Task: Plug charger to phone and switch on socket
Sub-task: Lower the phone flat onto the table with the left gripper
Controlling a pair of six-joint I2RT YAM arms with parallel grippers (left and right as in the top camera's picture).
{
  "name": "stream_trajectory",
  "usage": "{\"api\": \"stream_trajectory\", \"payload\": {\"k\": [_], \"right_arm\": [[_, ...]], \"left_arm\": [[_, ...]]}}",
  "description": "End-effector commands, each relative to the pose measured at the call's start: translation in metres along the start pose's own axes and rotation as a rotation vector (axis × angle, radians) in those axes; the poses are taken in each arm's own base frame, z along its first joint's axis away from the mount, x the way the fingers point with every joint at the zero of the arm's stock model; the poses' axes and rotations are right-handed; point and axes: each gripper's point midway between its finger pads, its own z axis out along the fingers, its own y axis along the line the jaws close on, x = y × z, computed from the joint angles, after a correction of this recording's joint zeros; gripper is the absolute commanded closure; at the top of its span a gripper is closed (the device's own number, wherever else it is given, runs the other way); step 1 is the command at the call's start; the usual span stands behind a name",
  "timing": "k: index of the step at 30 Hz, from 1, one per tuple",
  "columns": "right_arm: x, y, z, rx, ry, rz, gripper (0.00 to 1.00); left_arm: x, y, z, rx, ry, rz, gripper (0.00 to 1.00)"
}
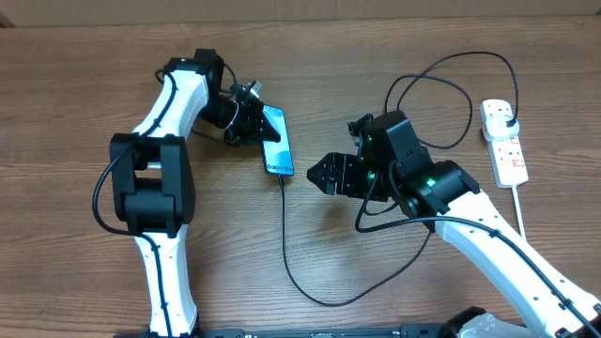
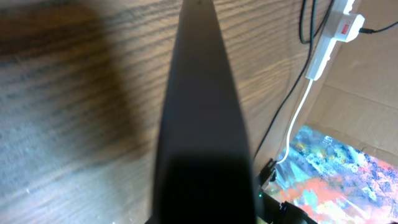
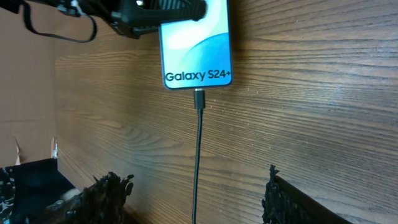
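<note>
The robot's left gripper will release the phone flat on the wooden table (image 1: 275, 154) between the two grippers, with the phone's charger end toward the robot.
The phone (image 1: 276, 142) is held tilted above the wooden table, its light blue screen reading "Galaxy S24+" (image 3: 196, 43). My left gripper (image 1: 246, 116) is shut on its far end; in the left wrist view its dark edge (image 2: 202, 124) fills the middle. The charger's tip (image 3: 199, 98) sits in the phone's bottom port. Its thin black cable (image 1: 287, 244) runs toward me, loops right and up, and ends in a white plug (image 1: 507, 119) in the socket (image 1: 508, 158). My right gripper (image 1: 324, 175) stands open just right of the phone's near end, the cable (image 3: 198, 162) to the left of its fingers (image 3: 106, 196), untouched.
The socket's thick white cord (image 1: 519, 208) trails off toward the right front edge. A cardboard wall (image 1: 310, 7) lines the far side. Past the table edge lies a colourful sheet (image 2: 348, 162). Cable loops (image 1: 441, 89) lie between my right arm and the socket.
</note>
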Motion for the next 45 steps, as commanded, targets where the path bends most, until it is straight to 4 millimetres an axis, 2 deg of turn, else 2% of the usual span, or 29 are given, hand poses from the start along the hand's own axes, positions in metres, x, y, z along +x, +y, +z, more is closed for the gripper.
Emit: {"api": "stream_trajectory", "payload": {"k": [1,6,11,18,24,27,42,45], "right_arm": [[-0.003,0.0,-0.002,0.004,-0.017,-0.005,0.27],[-0.004,-0.001,-0.003,0.007,-0.02,-0.005,0.27],[-0.005,-0.002,-0.003,0.015,-0.026,-0.005,0.27],[-0.005,-0.002,-0.003,0.015,-0.026,-0.005,0.27],[-0.005,-0.002,-0.003,0.015,-0.026,-0.005,0.27],[-0.005,-0.002,-0.003,0.015,-0.026,-0.005,0.27],[-0.001,-0.005,-0.003,0.026,-0.012,0.002,0.27],[-0.001,-0.005,-0.003,0.028,-0.011,0.003,0.27]], "left_arm": [[-0.002,0.005,0.007,0.028,0.008,-0.021,0.96],[-0.008,0.006,0.009,0.022,-0.012,0.006,0.96],[-0.005,0.026,0.018,-0.104,-0.005,-0.031,0.96],[-0.004,0.027,0.02,-0.112,-0.001,-0.025,0.96],[-0.002,0.037,0.026,-0.211,0.003,-0.019,0.94],[-0.001,0.036,0.028,-0.219,0.008,-0.013,0.9],[0.0,0.045,0.026,-0.271,0.01,-0.021,0.83],[0.0,0.049,0.025,-0.296,0.008,-0.021,0.85]]}}
